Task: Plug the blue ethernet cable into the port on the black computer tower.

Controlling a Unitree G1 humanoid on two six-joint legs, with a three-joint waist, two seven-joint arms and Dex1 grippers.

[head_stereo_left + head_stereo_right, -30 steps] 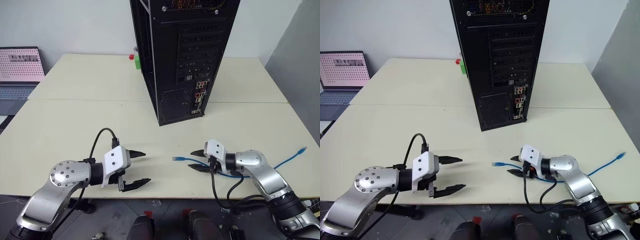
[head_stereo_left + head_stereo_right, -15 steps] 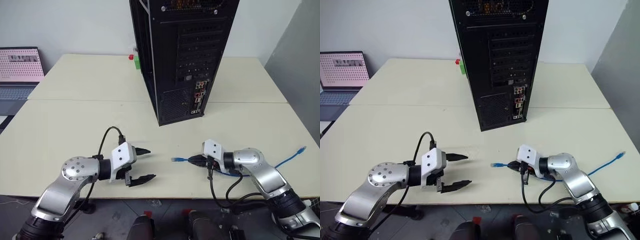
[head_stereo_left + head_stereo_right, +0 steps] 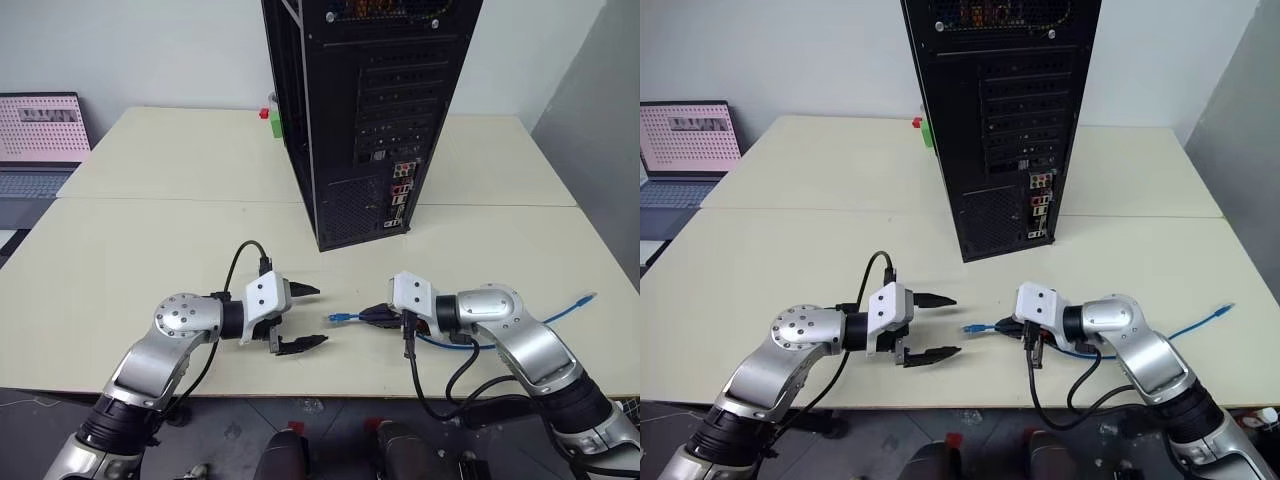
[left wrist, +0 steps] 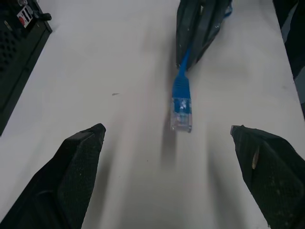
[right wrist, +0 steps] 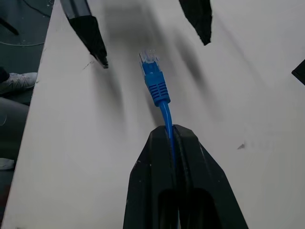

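Observation:
My right gripper is holding the cord behind the plug, which leans crooked, so next my left gripper steadies the plug while my right one takes the plug's sleeve (image 5: 158,89).
The black computer tower (image 3: 370,110) stands upright at mid-table, its rear connector panel (image 3: 400,192) facing me; the port itself is too small to pick out among the jacks. My right gripper (image 3: 372,316) is shut on the blue ethernet cable (image 3: 343,319) just behind its plug, which sticks out past the fingertips (image 5: 162,136) a little above the table. The rest of the cord trails right to its other plug (image 3: 590,297). My left gripper (image 3: 315,316) is open, its fingers (image 4: 81,162) spread on either side of the plug (image 4: 181,107) without touching it.
A laptop (image 3: 40,135) sits at the far left. Small red and green blocks (image 3: 268,120) lie behind the tower's left side. Black wrist cables loop over the table's front edge (image 3: 330,395). Open tabletop stretches between the grippers and the tower.
My right gripper has shut on the cable near its plug, lifted it and carried it left. The open left gripper has moved right toward the plug.

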